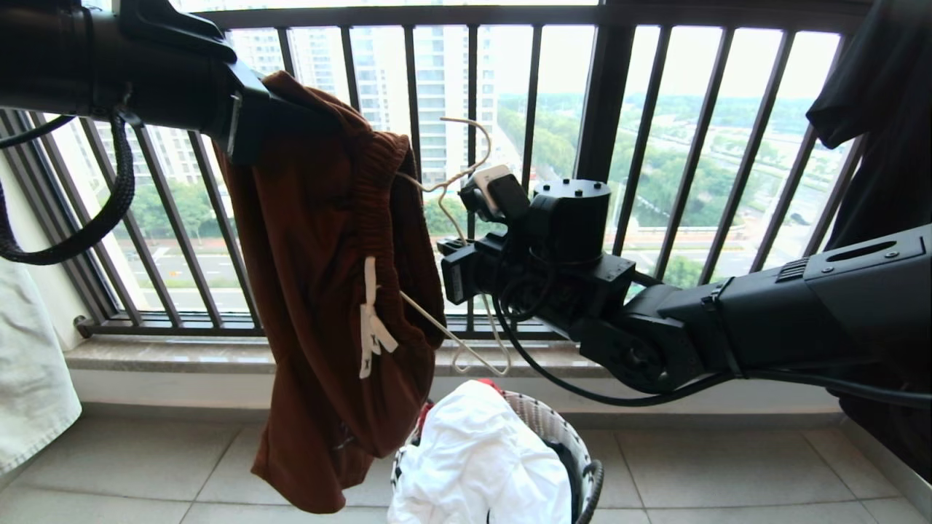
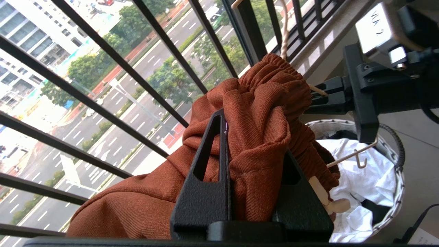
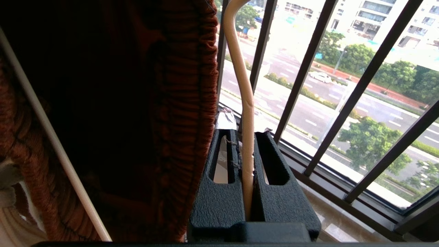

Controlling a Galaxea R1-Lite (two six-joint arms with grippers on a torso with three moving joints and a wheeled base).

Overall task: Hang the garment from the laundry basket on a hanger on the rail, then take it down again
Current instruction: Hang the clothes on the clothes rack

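Next, my left gripper lets go of the rust-brown garment onto the cream wire hanger (image 1: pixel 395 284), there beside my right gripper.
The rust-brown garment (image 1: pixel 328 291) hangs from my left gripper (image 2: pixel 255 137), which is shut on a bunch of its fabric near the gathered waistband, high at the left of the head view. Its white drawstring (image 1: pixel 371 320) dangles in front. The cream wire hanger (image 1: pixel 466 145) sits partly inside the waistband, with its hook up and one shoulder (image 1: pixel 466 353) sticking out below. My right gripper (image 3: pixel 247 132) is shut on one shoulder of the hanger (image 3: pixel 240 68), right beside the garment (image 3: pixel 181 103). The laundry basket (image 1: pixel 591 477) stands on the floor below. The rail is out of view.
White cloth (image 1: pixel 473 466) fills the basket. The black balcony railing (image 1: pixel 604 109) and stone sill (image 1: pixel 182 353) run close behind both arms. A black T-shirt (image 1: pixel 874 94) hangs at the upper right. A pale cloth (image 1: pixel 29 378) hangs at the far left.
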